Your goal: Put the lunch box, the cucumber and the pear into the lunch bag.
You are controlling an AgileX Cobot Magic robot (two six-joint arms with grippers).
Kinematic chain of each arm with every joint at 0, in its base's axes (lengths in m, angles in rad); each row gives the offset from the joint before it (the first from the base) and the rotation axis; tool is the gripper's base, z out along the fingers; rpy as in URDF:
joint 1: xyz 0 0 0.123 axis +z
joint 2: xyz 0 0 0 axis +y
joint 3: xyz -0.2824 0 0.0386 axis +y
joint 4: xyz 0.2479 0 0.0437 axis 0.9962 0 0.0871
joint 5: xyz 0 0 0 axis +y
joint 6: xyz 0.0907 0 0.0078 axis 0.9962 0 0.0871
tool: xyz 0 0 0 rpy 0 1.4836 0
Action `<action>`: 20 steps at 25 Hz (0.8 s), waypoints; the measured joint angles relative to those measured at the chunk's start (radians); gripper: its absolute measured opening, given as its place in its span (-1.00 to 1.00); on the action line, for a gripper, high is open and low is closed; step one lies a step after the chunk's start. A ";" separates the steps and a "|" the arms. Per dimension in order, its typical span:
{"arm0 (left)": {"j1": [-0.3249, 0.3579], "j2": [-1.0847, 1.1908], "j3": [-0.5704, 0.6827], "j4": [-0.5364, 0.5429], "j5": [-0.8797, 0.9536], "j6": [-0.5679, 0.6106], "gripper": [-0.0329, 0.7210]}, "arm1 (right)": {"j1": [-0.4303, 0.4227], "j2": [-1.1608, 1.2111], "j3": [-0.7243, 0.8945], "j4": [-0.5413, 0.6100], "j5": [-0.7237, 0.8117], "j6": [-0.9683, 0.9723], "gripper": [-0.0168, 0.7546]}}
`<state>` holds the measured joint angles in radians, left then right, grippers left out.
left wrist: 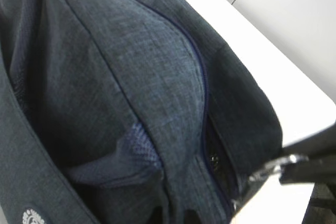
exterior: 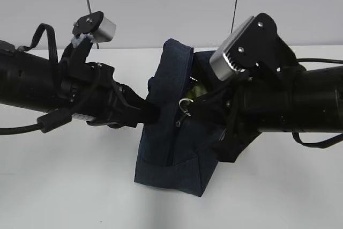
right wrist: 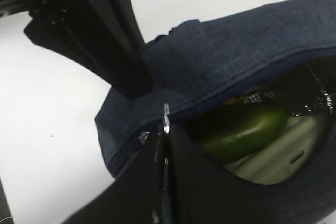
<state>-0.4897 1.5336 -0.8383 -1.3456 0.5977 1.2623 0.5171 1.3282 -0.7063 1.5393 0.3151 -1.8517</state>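
My left gripper, level with the zipper pull, takes the fabric (exterior: 164, 142) below it before my right gripper zips the lunch bag up.
The dark navy lunch bag (exterior: 171, 151) stands in the middle of the table with its top partly open. My left gripper (exterior: 153, 112) is shut on the bag's fabric edge; the fabric (left wrist: 131, 77) fills the left wrist view. My right gripper (right wrist: 166, 129) is shut on the metal zipper pull (right wrist: 166, 120), which also shows in the exterior view (exterior: 185, 105). Inside the opening lies the dark green cucumber (right wrist: 244, 129) on the pale green lid of the lunch box (right wrist: 281, 156). A yellowish patch (exterior: 197, 89) shows in the opening; the pear is otherwise hidden.
The white table (exterior: 64, 186) lies around the bag. A pale wall (exterior: 161, 4) stands behind. Both black arms meet at the bag from left and right. My right gripper's fingers and the metal ring (left wrist: 273, 169) show at the right of the left wrist view.
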 joint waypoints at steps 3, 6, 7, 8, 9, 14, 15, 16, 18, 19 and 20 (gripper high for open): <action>0.000 0.000 -0.001 -0.003 0.005 0.000 -0.90 | 0.000 0.000 -0.019 0.002 -0.039 0.000 -0.96; 0.000 0.000 -0.003 -0.013 0.014 0.000 -0.90 | 0.002 0.000 -0.040 0.002 -0.063 -0.002 -0.96; 0.000 0.000 -0.003 -0.016 0.015 0.000 -0.90 | 0.002 0.000 -0.046 0.003 -0.064 -0.003 -0.96; 0.000 0.000 -0.003 -0.017 0.016 0.000 -0.90 | 0.002 0.000 -0.050 0.005 -0.064 -0.003 -0.96; 0.000 0.000 -0.003 -0.018 0.016 0.000 -0.90 | 0.003 0.002 -0.054 0.010 -0.065 -0.003 -0.96; 0.000 0.000 -0.003 -0.018 0.017 0.000 -0.90 | 0.003 0.002 -0.056 0.025 -0.016 -0.007 -0.96; 0.000 0.000 -0.003 -0.017 0.017 0.000 -0.88 | 0.003 0.002 -0.056 0.026 0.000 -0.008 -0.96; 0.000 0.000 -0.003 -0.016 0.017 0.000 -0.85 | 0.003 0.002 -0.056 0.027 0.010 -0.008 -0.96; 0.000 0.000 -0.003 -0.016 0.018 0.000 -0.71 | 0.003 0.002 -0.056 0.029 0.018 -0.008 -0.96; 0.000 0.000 -0.003 -0.016 0.018 0.000 -0.62 | 0.003 0.002 -0.056 0.029 0.018 -0.008 -0.96; 0.000 -0.001 -0.003 -0.016 0.018 0.000 -0.51 | 0.003 0.002 -0.058 0.029 0.019 -0.008 -0.96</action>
<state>-0.4897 1.5325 -0.8414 -1.3614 0.6161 1.2623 0.5205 1.3301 -0.7642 1.5680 0.3344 -1.8600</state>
